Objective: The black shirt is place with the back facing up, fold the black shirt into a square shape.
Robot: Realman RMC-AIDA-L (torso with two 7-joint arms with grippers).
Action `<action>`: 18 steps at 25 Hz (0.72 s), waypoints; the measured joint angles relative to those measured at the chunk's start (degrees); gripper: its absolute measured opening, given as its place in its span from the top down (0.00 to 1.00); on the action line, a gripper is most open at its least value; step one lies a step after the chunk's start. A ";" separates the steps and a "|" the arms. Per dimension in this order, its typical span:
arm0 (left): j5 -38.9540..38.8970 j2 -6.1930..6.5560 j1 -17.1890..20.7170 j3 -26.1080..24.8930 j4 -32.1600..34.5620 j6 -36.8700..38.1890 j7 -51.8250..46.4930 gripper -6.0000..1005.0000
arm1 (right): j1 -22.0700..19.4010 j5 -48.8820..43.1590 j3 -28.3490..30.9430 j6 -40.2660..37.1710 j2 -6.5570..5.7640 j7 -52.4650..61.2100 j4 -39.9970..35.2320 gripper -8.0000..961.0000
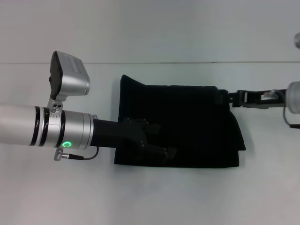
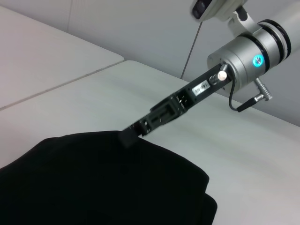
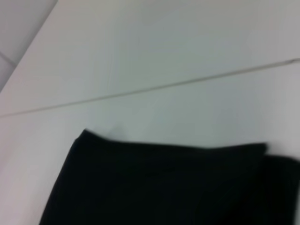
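The side of the shirt by my left gripper is slanted, so next I move my right gripper off the shirt's far corner, grip the opposite side's middle (image 1: 235, 124) and pull the shirt square.
The black shirt (image 1: 187, 122) lies folded into a rough rectangle in the middle of the white table (image 1: 140, 197), plain side up with no lettering showing. My left gripper (image 1: 164, 139) reaches in from the left and rests open over the shirt's near left part, its fingers spread in the air above the cloth. My right gripper (image 1: 224, 97) comes in from the right and meets the shirt's far right edge. The left wrist view shows the right gripper (image 2: 129, 137) touching the rim of the shirt (image 2: 93, 183). The right wrist view holds only the shirt (image 3: 164, 187) and the table.
A thin seam (image 1: 187, 63) crosses the table behind the shirt. White tabletop (image 1: 262, 187) surrounds the cloth on all sides. The left arm's silver camera housing (image 1: 70, 75) stands above the table at the left.
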 joint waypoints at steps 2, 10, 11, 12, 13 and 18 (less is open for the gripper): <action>0.00 -0.03 -0.01 -0.02 0.00 -0.19 -0.33 0.07 | -1.00 0.12 0.63 -0.16 -0.06 -0.33 -1.85 0.22; -0.06 0.11 0.05 0.18 0.10 0.97 -0.45 0.07 | -2.54 6.65 1.62 -6.07 0.68 -8.21 -7.10 0.25; -0.05 0.11 0.09 0.17 0.14 1.15 -0.37 0.07 | -2.29 7.52 1.51 -6.89 0.70 -10.26 -6.54 0.28; -0.06 0.11 0.12 0.15 0.18 1.30 -0.29 0.07 | -1.93 8.11 1.36 -7.62 0.78 -12.13 -5.83 0.32; -0.05 0.10 0.17 0.14 0.19 1.33 -0.24 0.07 | -1.46 8.19 1.29 -8.02 0.88 -13.33 -5.17 0.36; -0.05 -0.07 0.32 -0.01 0.23 1.18 -0.16 0.07 | 0.75 6.74 -0.55 -5.34 1.93 -15.32 -0.71 0.51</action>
